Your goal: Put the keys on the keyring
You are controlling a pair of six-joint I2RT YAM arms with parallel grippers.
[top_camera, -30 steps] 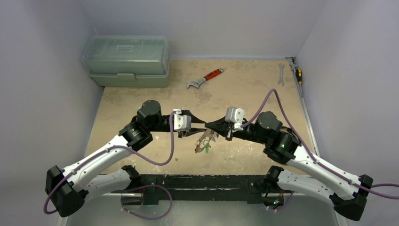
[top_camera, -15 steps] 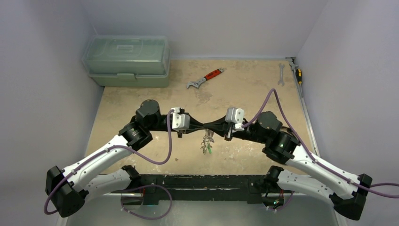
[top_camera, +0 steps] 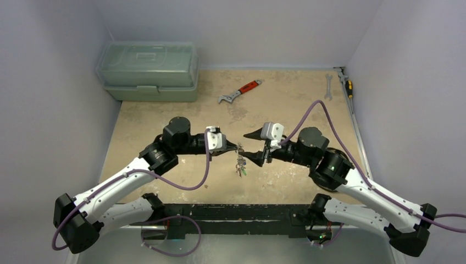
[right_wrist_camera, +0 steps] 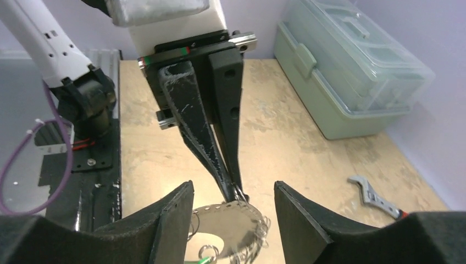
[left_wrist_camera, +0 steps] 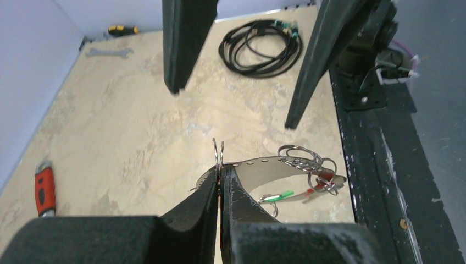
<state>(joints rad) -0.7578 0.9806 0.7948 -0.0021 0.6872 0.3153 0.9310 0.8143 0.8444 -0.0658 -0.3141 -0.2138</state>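
Observation:
My right gripper is going to close on the upper edge of the keyring's band (top_camera: 239,147) (right_wrist_camera: 239,199), beside my left gripper's fingers, to take the keyring over.
My left gripper (top_camera: 237,147) is shut on the keyring (left_wrist_camera: 264,168), a silvery curved band with small holes. It pinches the band's edge and a thin wire ring between its fingertips (left_wrist_camera: 220,176). Keys with a green tag (left_wrist_camera: 277,195) and a red tag (left_wrist_camera: 316,190) dangle from small rings on the band. In the top view the bunch of keys (top_camera: 240,165) hangs below the left fingertips, above the table. My right gripper (top_camera: 251,147) faces the left one and is open. Its fingers straddle the keyring (right_wrist_camera: 242,220) without touching it, with the gripper's own midpoint (right_wrist_camera: 233,186) just above the band.
A green translucent toolbox (top_camera: 148,71) stands at the back left. A red-handled wrench (top_camera: 240,92) lies behind the grippers, and a plain spanner (top_camera: 328,87) and a screwdriver (top_camera: 347,85) lie at the back right. A black cable coil (left_wrist_camera: 261,47) lies near the arm bases' black rail (top_camera: 231,212).
The left gripper closed on the keyring while the right one held it. The right gripper then opened and let go, so the bunch now hangs from the left gripper alone.

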